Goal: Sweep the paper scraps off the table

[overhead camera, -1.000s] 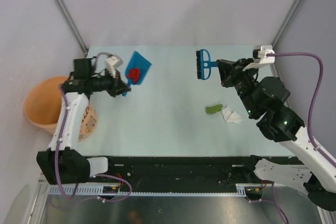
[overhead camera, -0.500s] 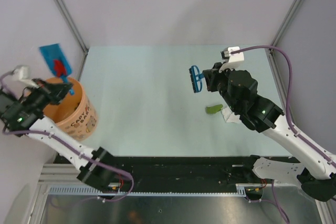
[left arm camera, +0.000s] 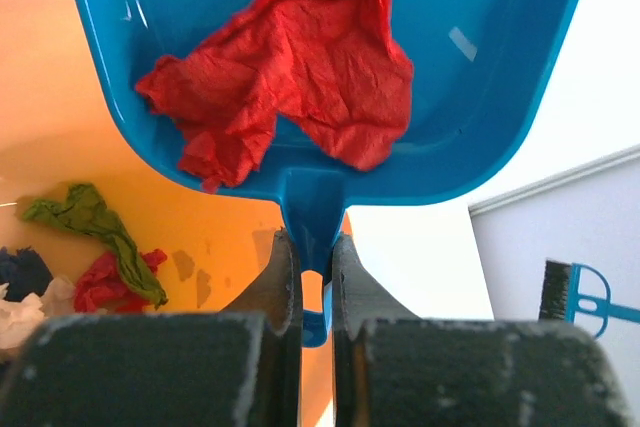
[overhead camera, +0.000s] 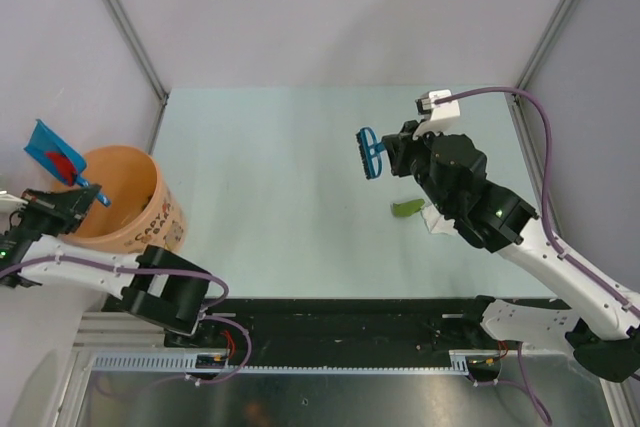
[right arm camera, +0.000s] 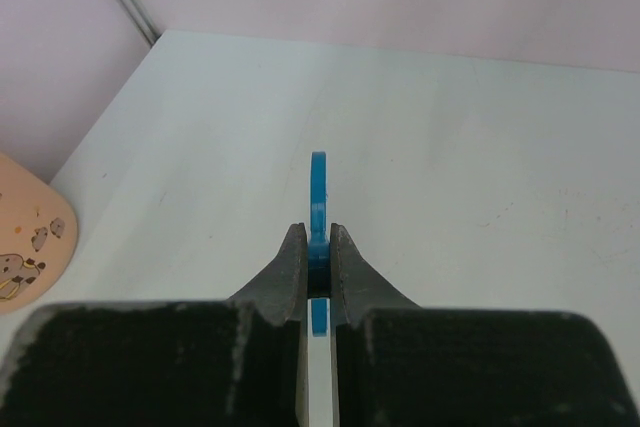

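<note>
Next, my left gripper sets the blue dustpan down on the bare table (overhead camera: 307, 231) between the orange bucket and the green scrap. The dustpan is now held over the bucket.
My left gripper (left arm camera: 312, 247) is shut on the handle of the blue dustpan (left arm camera: 480, 67), held over the orange bucket (overhead camera: 125, 202) off the left edge of the table (overhead camera: 280, 167). A red paper scrap (left arm camera: 290, 57) lies in the pan; it also shows in the top view (overhead camera: 62, 160). Green, red, white and dark blue scraps (left arm camera: 90, 247) lie in the bucket. My right gripper (right arm camera: 316, 247) is shut on the blue hand brush (overhead camera: 368, 153), held above the table. A green scrap (overhead camera: 405, 209) and a white scrap (overhead camera: 432, 219) lie on the table, partly hidden under the right arm.
Grey walls and metal rails (overhead camera: 125, 22) frame the table. A black rail strip (overhead camera: 330, 322) runs along its near edge. The bucket's printed outer side shows at the left of the right wrist view (right arm camera: 30, 237).
The left arm swung the dustpan off the table to the left, over the bucket, rising a little as it went. The right arm drew the brush back toward the table's middle.
</note>
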Motion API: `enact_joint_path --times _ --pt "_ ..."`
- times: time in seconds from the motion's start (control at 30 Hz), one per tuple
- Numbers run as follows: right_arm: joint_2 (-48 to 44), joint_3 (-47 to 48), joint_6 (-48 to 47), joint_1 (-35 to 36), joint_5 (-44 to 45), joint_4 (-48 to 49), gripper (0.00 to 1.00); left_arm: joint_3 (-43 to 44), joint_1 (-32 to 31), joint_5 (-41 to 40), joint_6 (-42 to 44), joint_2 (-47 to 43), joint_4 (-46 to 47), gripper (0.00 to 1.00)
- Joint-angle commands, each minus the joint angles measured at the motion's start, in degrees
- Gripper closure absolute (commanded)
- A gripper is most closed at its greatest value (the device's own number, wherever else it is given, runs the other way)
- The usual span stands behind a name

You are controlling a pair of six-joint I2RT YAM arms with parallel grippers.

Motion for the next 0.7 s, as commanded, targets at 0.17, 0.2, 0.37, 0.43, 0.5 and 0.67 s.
enact_joint_path --times 0.17,0.2,0.37,0.43,0.5,0.67 --pt "0.44 0.99 0.39 1.00 0.70 2.24 1.00 -4.75 -18.50 4.01 -3.65 -7.30 0.19 1.00" --pt "0.18 0.99 0.38 1.08 0.88 2.06 1.00 -4.67 -19.04 3.83 -3.74 -7.74 0.19 1.00" --pt "-1.05 0.99 -0.05 1.17 2.99 -0.22 1.00 -5.01 -15.28 -0.21 -5.50 -7.14 0.01 1.00" --pt "-1.58 0.99 -0.05 1.26 3.69 -0.93 1.00 -5.80 -11.41 2.07 -7.42 -6.09 -0.07 1.00" --pt "-1.76 0.99 -0.05 1.17 4.13 -1.19 1.00 -6.86 -9.47 2.43 -8.22 -4.77 -0.16 1.00" --pt "-2.02 0.99 -0.14 1.35 4.04 -1.10 1.00 -9.59 -8.41 5.84 -12.00 -4.92 0.10 1.00"
